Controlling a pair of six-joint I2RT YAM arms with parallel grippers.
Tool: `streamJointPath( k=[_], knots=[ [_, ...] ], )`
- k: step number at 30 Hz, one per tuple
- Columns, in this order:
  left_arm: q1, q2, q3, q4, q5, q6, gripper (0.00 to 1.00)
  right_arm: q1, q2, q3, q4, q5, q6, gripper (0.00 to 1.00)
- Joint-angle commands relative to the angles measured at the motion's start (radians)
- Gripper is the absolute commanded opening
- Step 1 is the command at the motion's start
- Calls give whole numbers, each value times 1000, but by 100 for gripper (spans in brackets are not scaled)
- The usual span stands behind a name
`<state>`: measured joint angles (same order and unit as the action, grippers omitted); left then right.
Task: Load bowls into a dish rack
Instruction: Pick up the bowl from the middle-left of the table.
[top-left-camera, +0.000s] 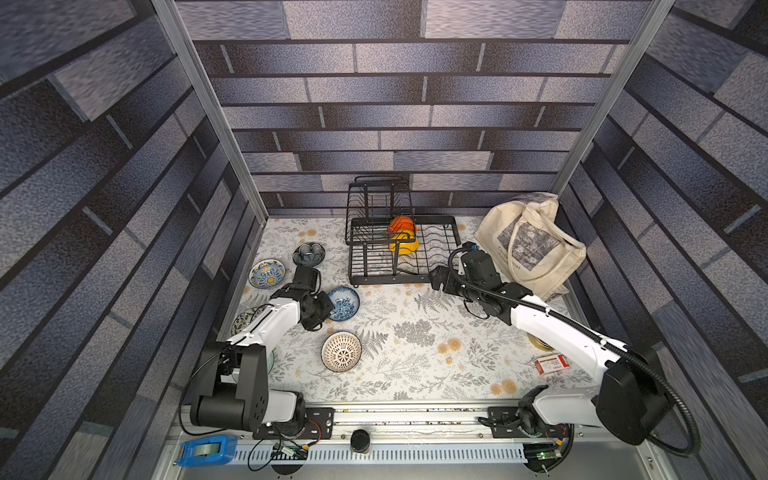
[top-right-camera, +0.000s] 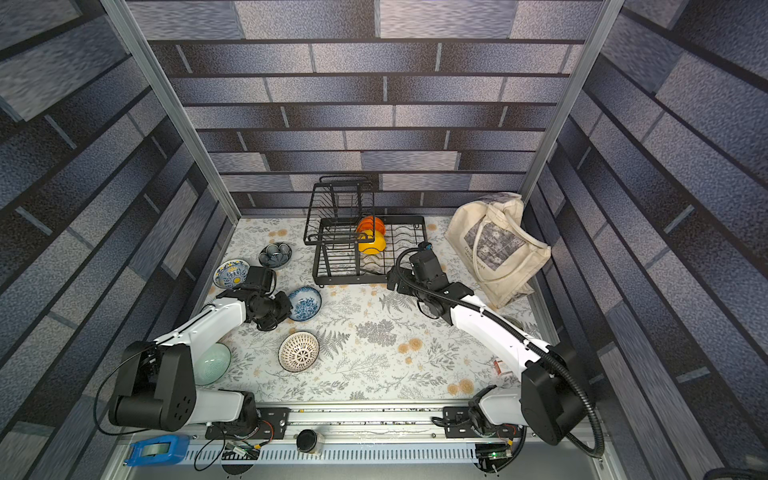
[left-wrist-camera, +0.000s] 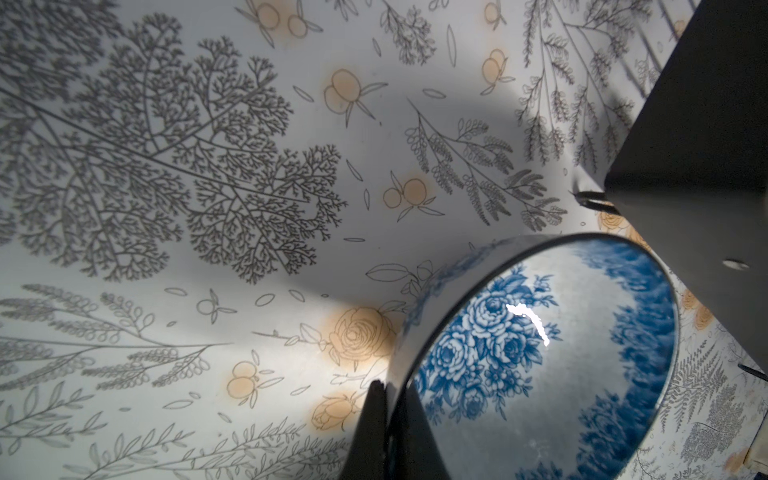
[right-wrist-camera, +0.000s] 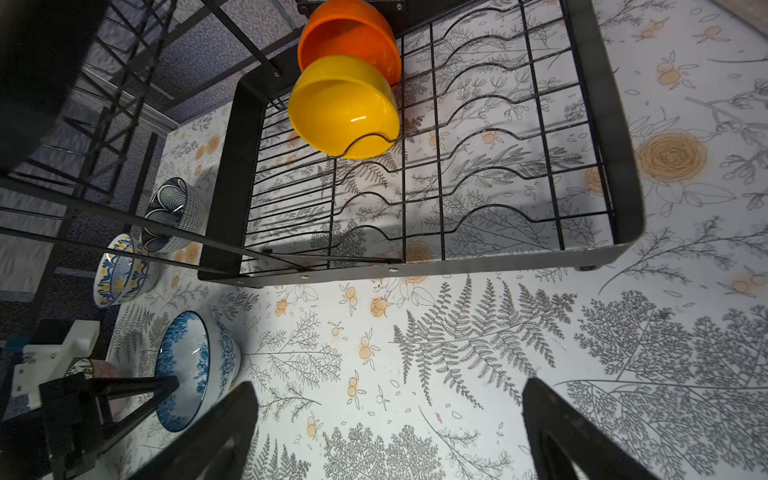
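Note:
The blue-and-white floral bowl is due for a handover. Next, my right gripper will grab it by its free rim (right-wrist-camera: 209, 360), opposite my left gripper.
My left gripper (left-wrist-camera: 388, 401) is shut on the rim of the blue-and-white floral bowl (left-wrist-camera: 540, 353), one finger inside and one outside. In the right wrist view this bowl (right-wrist-camera: 195, 370) is tilted over the mat. In both top views it (top-left-camera: 345, 303) lies left of centre, by my left wrist. The black wire dish rack (top-left-camera: 457, 232) stands at the back, with an orange bowl (right-wrist-camera: 353, 33) and a yellow bowl (right-wrist-camera: 345, 108) on edge in its dividers. My right gripper (right-wrist-camera: 390, 415) hangs open over bare mat in front of the rack.
A dark blue-grey bowl (top-left-camera: 308, 254), a blue-yellow bowl (top-left-camera: 267, 273) and a white lattice bowl (top-left-camera: 341, 351) sit on the left. A leafy-patterned bowl (top-left-camera: 245, 320) is half hidden under my left arm. A cream tote bag (top-left-camera: 532, 245) stands at back right, a small red box (top-left-camera: 550, 365) near my right arm.

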<state>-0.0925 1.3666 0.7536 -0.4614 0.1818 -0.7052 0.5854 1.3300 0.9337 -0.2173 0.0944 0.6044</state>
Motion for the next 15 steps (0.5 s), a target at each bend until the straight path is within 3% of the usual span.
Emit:
streamJointPath(
  k=[1, 9, 15],
  knots=[
    [-30, -51, 38, -21, -11, 41, 0, 8, -5, 15, -63, 61, -20, 100],
    [-197, -96, 169, -138, -160, 99, 0, 8, -3, 98, -216, 147, -1, 100],
    [-307, -83, 249, -186, -213, 103, 0, 7, -15, 123, -255, 117, -16, 100]
  ],
)
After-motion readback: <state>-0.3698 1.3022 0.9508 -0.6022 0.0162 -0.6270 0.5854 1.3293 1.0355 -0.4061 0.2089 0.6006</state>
